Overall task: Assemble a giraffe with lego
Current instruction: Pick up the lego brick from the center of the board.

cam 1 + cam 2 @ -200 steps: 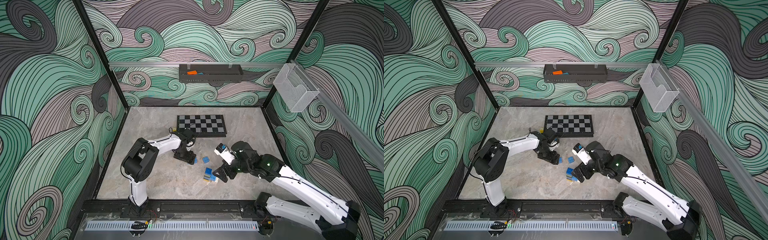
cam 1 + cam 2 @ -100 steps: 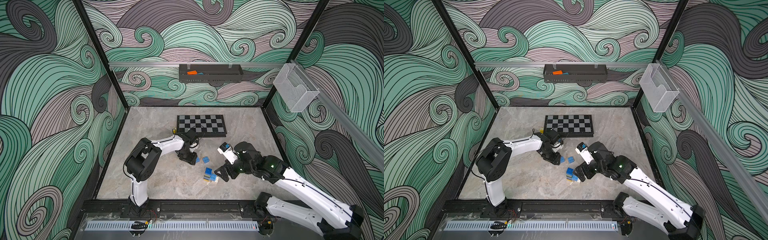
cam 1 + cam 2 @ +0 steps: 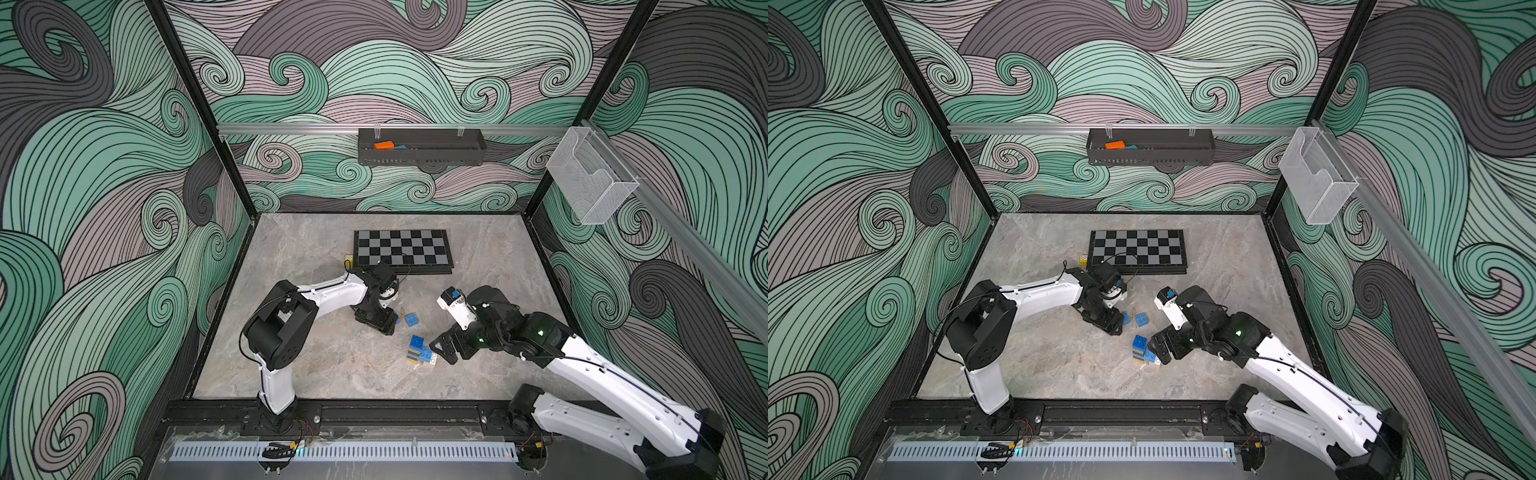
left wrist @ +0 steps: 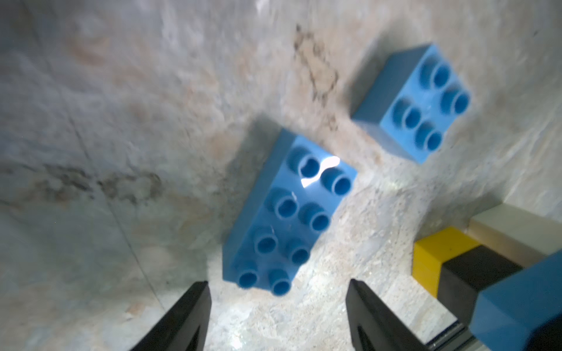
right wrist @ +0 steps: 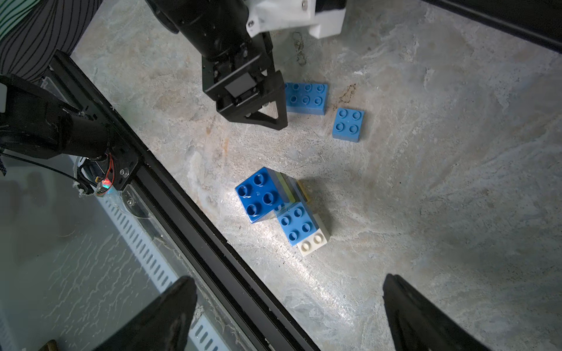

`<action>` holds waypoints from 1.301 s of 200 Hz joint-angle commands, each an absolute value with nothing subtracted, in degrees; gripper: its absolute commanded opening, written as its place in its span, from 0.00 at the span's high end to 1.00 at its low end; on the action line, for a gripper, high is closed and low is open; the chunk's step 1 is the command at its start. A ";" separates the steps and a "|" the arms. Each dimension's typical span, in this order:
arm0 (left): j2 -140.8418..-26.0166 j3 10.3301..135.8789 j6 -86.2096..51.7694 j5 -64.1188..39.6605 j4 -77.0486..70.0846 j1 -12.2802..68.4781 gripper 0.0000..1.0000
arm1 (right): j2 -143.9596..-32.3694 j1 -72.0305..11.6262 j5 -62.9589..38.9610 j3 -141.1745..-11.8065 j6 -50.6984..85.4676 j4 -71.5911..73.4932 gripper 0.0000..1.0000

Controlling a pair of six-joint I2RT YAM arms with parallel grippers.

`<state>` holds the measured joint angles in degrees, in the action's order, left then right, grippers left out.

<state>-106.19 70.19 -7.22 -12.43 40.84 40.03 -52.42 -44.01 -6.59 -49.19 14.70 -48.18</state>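
The long blue brick lies at a slant to my left gripper's open fingers, so I should line that gripper up with it and grip its long sides near the closer end (image 4: 263, 272).
The partly built giraffe (image 3: 419, 351) stands mid-floor, a small stack with blue bricks on top and green, black, yellow and white ones beneath; the right wrist view looks down on the giraffe (image 5: 279, 209). Two loose lego pieces lie behind it: a long blue brick (image 4: 289, 218) and a square blue brick (image 4: 416, 103). My left gripper (image 4: 278, 291) hangs open just short of the long brick's end, touching nothing. My right gripper (image 3: 446, 347) stands wide open beside the stack, on its right, and holds nothing.
A chessboard (image 3: 401, 247) lies at the back of the floor, with a small yellow lego brick (image 3: 349, 258) by its left corner. A black wall tray (image 3: 419, 151) holds an orange block. A clear holder (image 3: 590, 178) hangs on the right rail.
My left gripper has shifted slightly towards the front right, nearer the loose blue bricks. The stack stays where it was, while my right gripper has shifted slightly to the right.
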 commanded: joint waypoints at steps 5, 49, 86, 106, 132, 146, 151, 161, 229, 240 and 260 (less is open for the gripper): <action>-108.37 74.28 -4.09 -9.48 42.41 40.03 0.24 | -51.01 -43.79 -6.79 -49.11 16.87 -49.69 0.01; -111.66 74.53 -2.78 -10.02 40.87 39.88 0.25 | -48.78 -43.77 -5.89 -49.37 18.25 -52.05 0.01; -112.10 74.00 -1.94 -8.26 40.09 40.29 0.33 | -48.49 -43.72 -5.76 -49.64 18.27 -53.05 0.01; -112.20 74.00 -1.45 -6.76 39.57 40.90 0.43 | -49.28 -43.78 -5.98 -50.07 17.86 -53.09 0.01; -112.55 74.11 -0.53 -5.30 39.68 41.48 0.72 | -49.58 -43.68 -5.40 -50.91 16.91 -53.91 0.01; -111.95 73.29 -0.35 -5.10 39.14 41.48 0.77 | -49.32 -43.53 -5.27 -51.31 16.45 -54.51 0.01; -111.71 73.01 -0.35 -5.03 38.95 41.53 0.81 | -49.22 -43.39 -5.19 -51.48 16.35 -54.78 0.01; -111.06 72.40 -0.10 -5.09 38.84 41.57 0.88 | -48.97 -43.26 -5.08 -51.63 16.32 -55.31 0.01; -93.61 72.66 5.09 -7.40 45.42 41.58 1.00 | -47.94 -42.89 -5.85 -53.33 15.62 -57.36 0.01; -90.57 73.76 5.63 -8.24 48.12 41.58 1.00 | -48.15 -42.88 -5.63 -53.22 15.56 -57.21 0.01; -85.98 75.33 7.63 -10.99 52.05 41.57 1.00 | -48.58 -43.16 -3.60 -52.37 18.33 -56.84 0.01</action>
